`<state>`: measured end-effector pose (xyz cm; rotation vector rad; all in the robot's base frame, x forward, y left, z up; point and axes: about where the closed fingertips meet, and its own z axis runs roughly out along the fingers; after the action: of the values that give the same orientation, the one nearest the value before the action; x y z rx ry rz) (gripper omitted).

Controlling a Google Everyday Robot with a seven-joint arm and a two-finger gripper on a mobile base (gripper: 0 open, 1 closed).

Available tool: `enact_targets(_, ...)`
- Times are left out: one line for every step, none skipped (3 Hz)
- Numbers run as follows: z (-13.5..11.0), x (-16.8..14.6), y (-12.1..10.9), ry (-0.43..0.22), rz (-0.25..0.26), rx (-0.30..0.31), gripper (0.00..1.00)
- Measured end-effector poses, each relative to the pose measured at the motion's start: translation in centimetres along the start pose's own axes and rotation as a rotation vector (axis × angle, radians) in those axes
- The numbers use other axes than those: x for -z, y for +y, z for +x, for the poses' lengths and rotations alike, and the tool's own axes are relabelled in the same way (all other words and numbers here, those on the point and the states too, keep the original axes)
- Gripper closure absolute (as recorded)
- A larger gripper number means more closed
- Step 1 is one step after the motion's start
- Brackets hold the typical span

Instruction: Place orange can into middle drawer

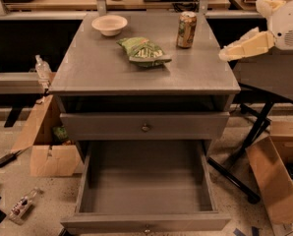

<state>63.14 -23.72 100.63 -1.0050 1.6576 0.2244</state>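
I will close my gripper on the upper part of the orange can (pixel 188 20), just below its silver top, leaving the can's lower part hanging free.
The orange can (pixel 187 29) stands upright at the back right of the grey cabinet top (pixel 102 73). It is orange-gold with green marks and a silver top. The middle drawer (pixel 146 193) is pulled open below; its deep boxy inside holds nothing, and a small knob (pixel 146 228) shows on its front. My gripper (pixel 226 54), cream-coloured, hangs at the cabinet top's right edge. It points left, to the right of and nearer than the can, and is apart from it.
A cream bowl (pixel 109 24) and a green snack bag (pixel 143 51) lie on the cabinet top, left of the can. A shallower drawer front (pixel 145 127) above the open drawer is shut. Cardboard boxes (pixel 43 141) stand on the floor at left and right (pixel 277 181). A black stand leg (pixel 249 136) is at right.
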Motion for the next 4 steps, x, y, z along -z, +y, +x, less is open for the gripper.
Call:
enact_targets(0.1, -1.5, -0.4, -0.005, 0.009, -0.029, 0.00)
enact_targets(1.0, -5.9, -3.0, -0.045, 0.058, -0.098, 0.00)
enact_targets(2.7, -13.2, -8.7, -0.111, 0.143, -0.189, 0.00)
enact_targets(3.6, -17.2, -11.8, -0.146, 0.190, -0.238, 0.00)
